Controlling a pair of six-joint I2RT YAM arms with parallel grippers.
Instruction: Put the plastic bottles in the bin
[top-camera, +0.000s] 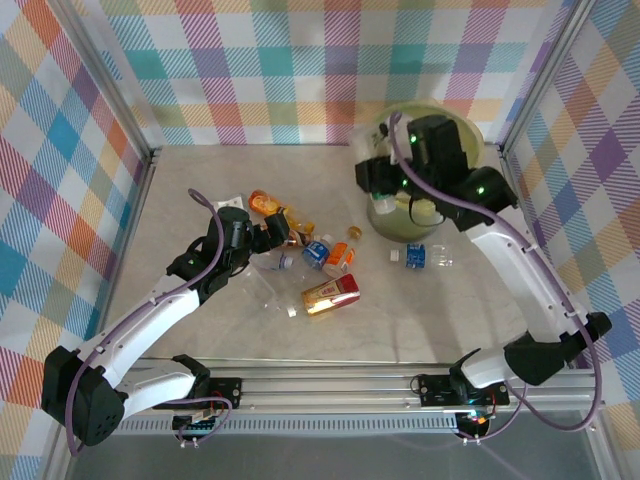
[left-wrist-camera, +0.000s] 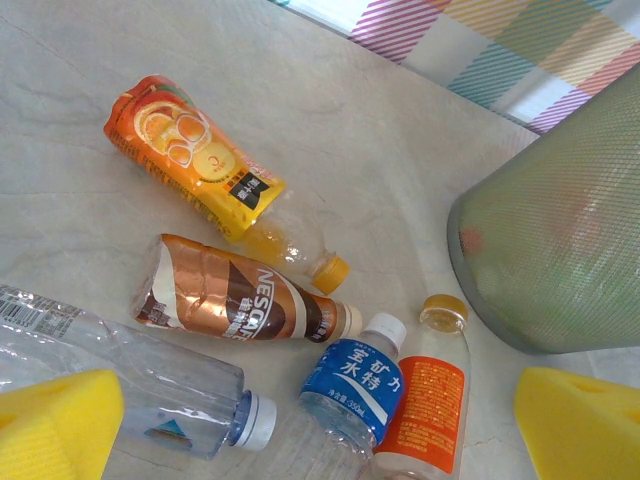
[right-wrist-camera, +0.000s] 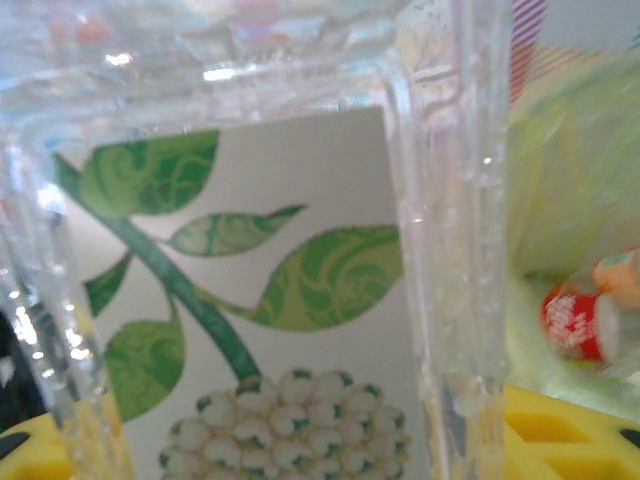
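Note:
Next, my right gripper lets go of the clear square bottle inside the bin (top-camera: 409, 181) (right-wrist-camera: 545, 322), next to the red-labeled bottle.
Several plastic bottles lie on the table left of the bin (top-camera: 455, 125): an orange juice bottle (left-wrist-camera: 195, 170), a brown coffee bottle (left-wrist-camera: 230, 300), a clear white-capped one (left-wrist-camera: 120, 370), a blue-labelled one (left-wrist-camera: 355, 385) and an orange-labelled one (left-wrist-camera: 425, 400). My left gripper (top-camera: 265, 237) hovers over them, open, its yellow pads (left-wrist-camera: 55, 425) wide apart with nothing between them. Over the bin's mouth, my right gripper (top-camera: 385, 185) is shut on a clear square bottle with a green leaf label (right-wrist-camera: 280, 300). The bin's yellow-green bag (right-wrist-camera: 570, 180) shows beside that bottle, with a red-labelled bottle (right-wrist-camera: 580, 322) inside.
A gold and red bottle (top-camera: 330, 295) lies nearer the front of the table. A small blue-labelled bottle (top-camera: 425, 257) rests just in front of the bin. The bin's mesh wall (left-wrist-camera: 560, 230) stands right of the bottle cluster. Chequered walls enclose the table.

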